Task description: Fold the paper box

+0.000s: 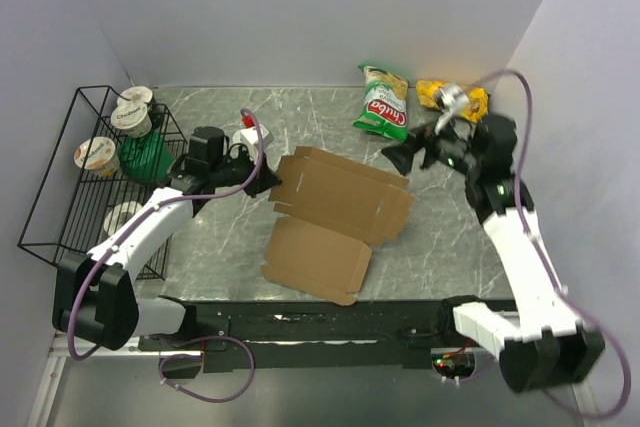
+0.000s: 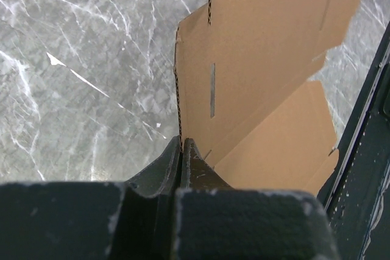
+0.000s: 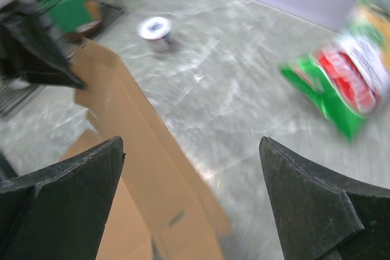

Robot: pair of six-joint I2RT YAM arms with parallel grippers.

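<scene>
My right gripper needs to grab the far edge (image 1: 373, 169) (image 3: 195, 173) of the paper box's raised panel, toward the corner closest to the green snack bag.
The paper box (image 1: 335, 212) is a flat brown cardboard sheet with notched flaps, lying mid-table with its far panel raised a little. My left gripper (image 1: 268, 180) is at the box's left edge and shut on it. In the left wrist view the two jaws (image 2: 181, 144) pinch the thin corrugated edge of the paper box (image 2: 262, 59). My right gripper (image 1: 393, 159) hovers just off the box's far right corner. It stands wide open (image 3: 192, 144) with nothing between its fingers, and the paper box (image 3: 140, 150) lies below and to its left.
A black wire basket (image 1: 60, 177) with yogurt cups and a green bag stands at the left. A small white cup (image 1: 250, 135) sits behind the left gripper. A green snack bag (image 1: 383, 102) and a yellow bag (image 1: 440, 95) lie at the back right.
</scene>
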